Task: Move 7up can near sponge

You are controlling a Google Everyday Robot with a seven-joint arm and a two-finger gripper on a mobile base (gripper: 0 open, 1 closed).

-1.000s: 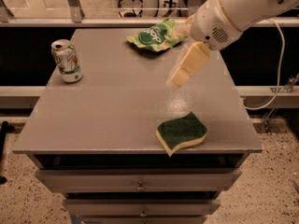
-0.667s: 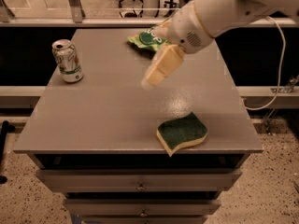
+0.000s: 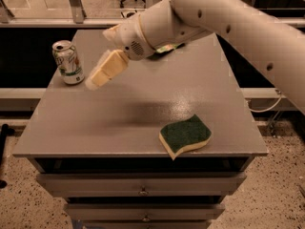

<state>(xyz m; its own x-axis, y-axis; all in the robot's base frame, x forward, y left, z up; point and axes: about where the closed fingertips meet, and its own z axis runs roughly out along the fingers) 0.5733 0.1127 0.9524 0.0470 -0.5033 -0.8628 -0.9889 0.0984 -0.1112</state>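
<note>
The robot's gripper will next move to the 7up can and close around the middle of its upright body (image 3: 69, 64).
The 7up can (image 3: 67, 62) stands upright near the left edge of the grey table (image 3: 119, 123), silver-white with green markings and a pull-tab top. The sponge (image 3: 185, 136), dark green over pale yellow foam, lies flat near the front edge, right of centre. My gripper (image 3: 104, 73) hangs above the table just right of the can, apart from it, with its cream-coloured fingers pointing down-left. It holds nothing.
A crinkled green snack bag (image 3: 167, 47) at the back of the table is mostly hidden behind my arm (image 3: 214, 18). Drawers (image 3: 143, 190) sit under the tabletop. A rail and an office chair stand beyond the table.
My arm has swung left across the table, from above the middle-right to just beside the can. The can and sponge have not moved.
</note>
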